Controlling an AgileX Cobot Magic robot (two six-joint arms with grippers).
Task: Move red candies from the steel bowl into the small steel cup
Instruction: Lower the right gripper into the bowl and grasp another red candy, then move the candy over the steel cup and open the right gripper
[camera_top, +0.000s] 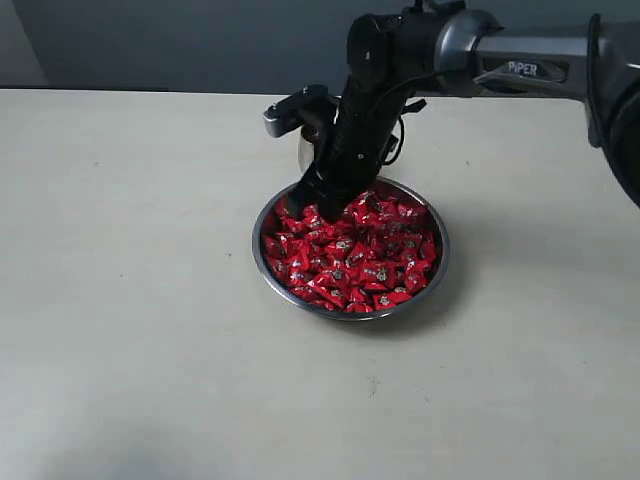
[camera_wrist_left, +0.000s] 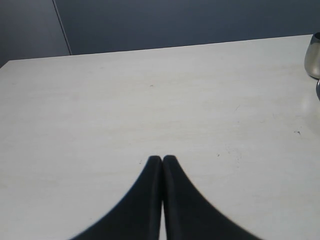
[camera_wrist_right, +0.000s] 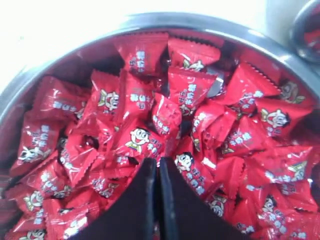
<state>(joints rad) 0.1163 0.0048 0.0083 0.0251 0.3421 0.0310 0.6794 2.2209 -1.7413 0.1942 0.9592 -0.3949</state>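
Note:
The robot's right gripper will release a red candy inside the small steel cup (camera_top: 325, 136) (camera_wrist_right: 315, 36) just behind the steel bowl's back rim.
The steel bowl (camera_top: 262, 262) sits mid-table, heaped with red candies (camera_top: 355, 255). My right gripper (camera_top: 318, 200) hangs at the bowl's back left, fingertips down at the pile. In the right wrist view, the right gripper (camera_wrist_right: 158, 162) is shut just above the red candies (camera_wrist_right: 145, 107), with nothing showing between its fingers; the bowl's rim (camera_wrist_right: 175, 20) curves behind. The small steel cup (camera_top: 303, 150) stands just behind the bowl, mostly hidden by the arm; the cup (camera_wrist_right: 306, 25) shows at a corner there. My left gripper (camera_wrist_left: 162, 160) is shut over bare table, the cup (camera_wrist_left: 313, 55) far off.
The right arm (camera_top: 520, 60) reaches in from the right edge, over the back of the table. Pale tabletop (camera_top: 130, 280) spreads wide to the left and front of the bowl. A dark wall (camera_top: 200, 40) stands behind the table's far edge.

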